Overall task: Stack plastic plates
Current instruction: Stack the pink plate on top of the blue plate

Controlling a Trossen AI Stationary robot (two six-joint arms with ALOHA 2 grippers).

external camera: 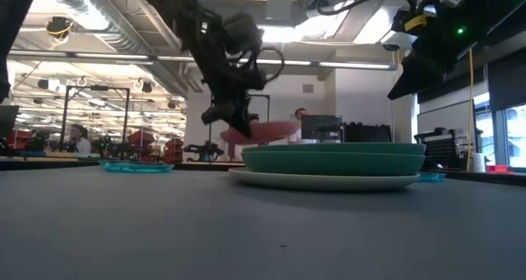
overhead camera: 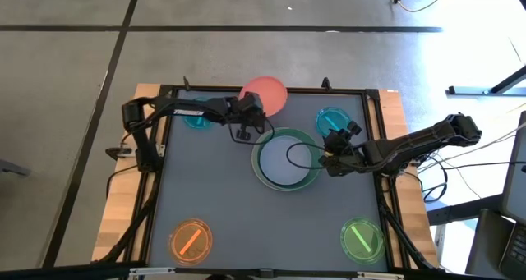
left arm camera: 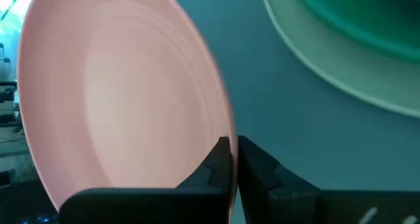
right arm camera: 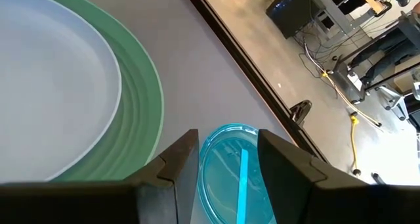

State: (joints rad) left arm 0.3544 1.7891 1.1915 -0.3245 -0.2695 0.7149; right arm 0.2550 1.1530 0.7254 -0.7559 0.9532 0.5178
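Next, my left gripper sets the pink plate, now near the table's far edge, down and lets go of it on the grey-blue plate (overhead camera: 287, 158) that tops the stack at the center of the table.
My left gripper (overhead camera: 249, 109) is shut on a pink plate (overhead camera: 265, 94) near the middle of the table's far edge. A stack sits at the table's centre: a grey-blue plate (overhead camera: 283, 158) in a green one (external camera: 333, 157), on a cream-white one (external camera: 329, 180). My right gripper (overhead camera: 331, 146) hovers open between this stack and a teal plate (right arm camera: 231, 175). A second teal plate (overhead camera: 197, 119) lies far left. An orange plate (overhead camera: 191, 239) lies near left and a lime green plate (overhead camera: 362, 238) near right. My left gripper pinches the pink plate's rim (left arm camera: 226, 129) between its two fingers (left arm camera: 216, 165), at the edge of the plate nearest the table's left. The plate (external camera: 259, 132) is lifted clear of the table and roughly level, reaching out beyond the fingers.
A raised dark frame (overhead camera: 378, 149) borders the table. The table's near middle (overhead camera: 275, 231), between the orange and lime green plates, is bare. The room beyond the far edge holds desks, screens and people.
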